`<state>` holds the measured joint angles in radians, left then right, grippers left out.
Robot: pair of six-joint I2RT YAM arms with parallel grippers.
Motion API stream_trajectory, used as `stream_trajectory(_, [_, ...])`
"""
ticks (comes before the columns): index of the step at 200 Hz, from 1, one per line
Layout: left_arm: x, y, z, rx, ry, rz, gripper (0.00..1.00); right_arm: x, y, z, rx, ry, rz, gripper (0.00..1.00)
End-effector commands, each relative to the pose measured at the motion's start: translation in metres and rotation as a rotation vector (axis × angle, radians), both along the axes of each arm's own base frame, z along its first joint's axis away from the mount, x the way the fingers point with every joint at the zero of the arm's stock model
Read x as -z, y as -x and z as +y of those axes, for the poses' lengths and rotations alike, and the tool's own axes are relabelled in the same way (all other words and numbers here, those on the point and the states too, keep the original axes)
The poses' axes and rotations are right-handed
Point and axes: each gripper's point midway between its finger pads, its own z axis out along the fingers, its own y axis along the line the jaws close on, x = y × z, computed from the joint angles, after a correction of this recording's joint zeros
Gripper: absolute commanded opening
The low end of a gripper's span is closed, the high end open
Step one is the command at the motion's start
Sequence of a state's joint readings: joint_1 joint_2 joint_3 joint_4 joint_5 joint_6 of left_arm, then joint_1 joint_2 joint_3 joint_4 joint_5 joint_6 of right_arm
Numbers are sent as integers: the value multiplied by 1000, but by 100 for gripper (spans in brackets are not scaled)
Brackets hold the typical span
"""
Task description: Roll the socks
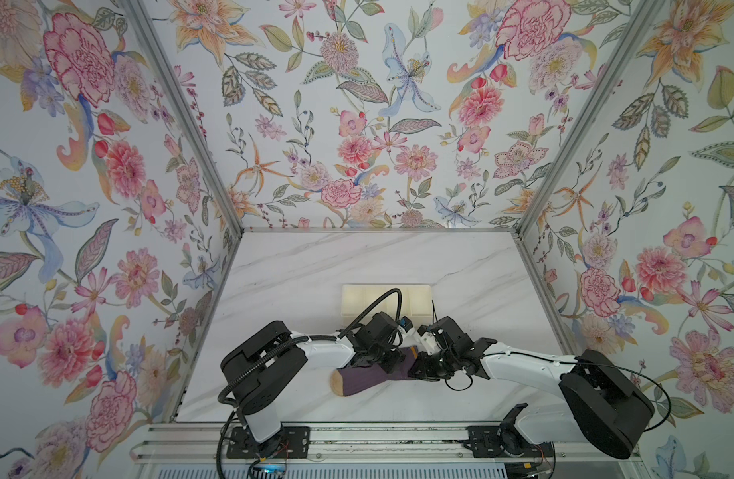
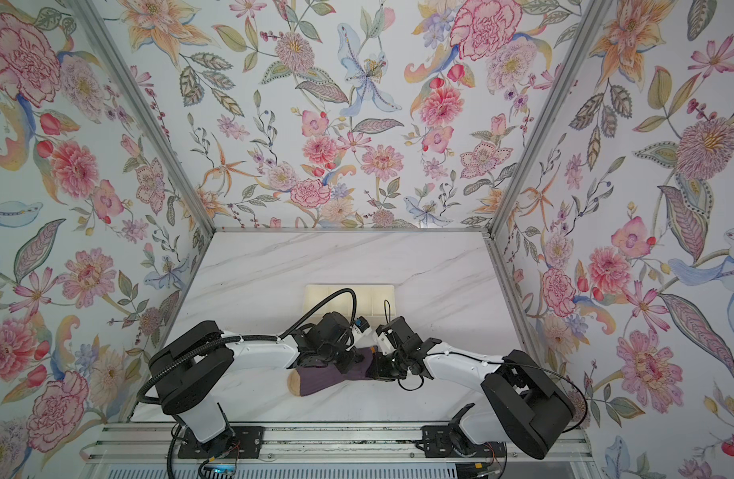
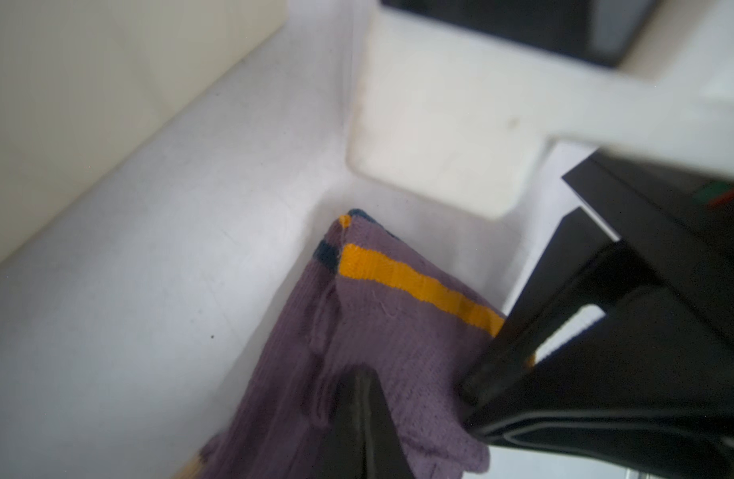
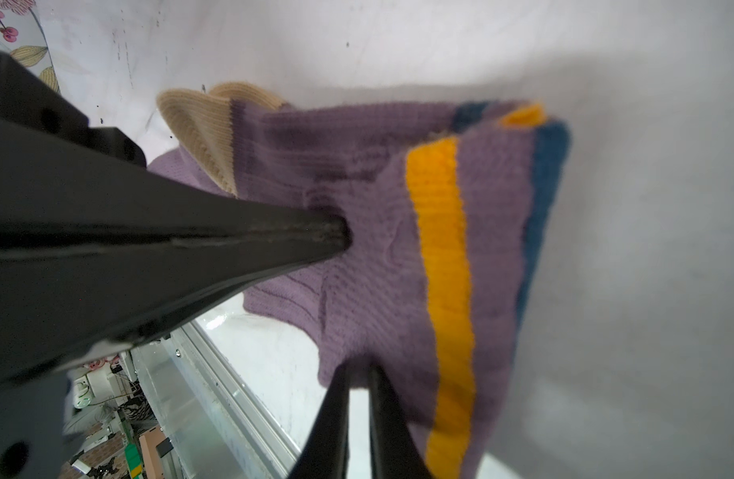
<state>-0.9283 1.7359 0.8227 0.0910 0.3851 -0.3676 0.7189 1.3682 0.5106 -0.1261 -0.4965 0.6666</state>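
Observation:
Next, my right gripper backs off from the purple fabric it pinches behind the orange stripe and takes the folded cuff end (image 3: 466,310), while my left gripper lifts briefly and sets down on the sock again.
The socks (image 1: 365,379) (image 2: 323,379) are dark purple and ribbed, lying on the marble table near its front middle with the tan toe (image 1: 339,383) pointing left. Their cuff end, with an orange stripe (image 4: 444,249) and a navy stripe (image 4: 543,186), is lifted and folded over. My left gripper (image 3: 362,375) (image 1: 392,364) is shut on the purple fabric just behind the orange stripe. My right gripper (image 4: 359,369) (image 1: 418,367) pinches the fabric's edge beside it, jaws almost together. In the right wrist view, the tan heel (image 4: 199,128) pokes out behind the left gripper's fingers (image 4: 274,232).
A cream tray (image 1: 386,292) (image 2: 348,292) stands just behind the two grippers, and its wall (image 3: 87,103) rises close to the cuff. A metal rail (image 1: 357,439) runs along the table's front edge. Floral walls close in the left, right and back sides.

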Motion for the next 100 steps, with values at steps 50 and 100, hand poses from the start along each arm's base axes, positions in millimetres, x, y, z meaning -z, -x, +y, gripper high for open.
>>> stream_trajectory(50, [-35,-3,-3,7,82,-49,4,-35,-17,-18,32,4,-100,30])
stream_trajectory(100, [-38,13,-5,66,32,-64,5,-21,-19,-50,113,86,-72,36])
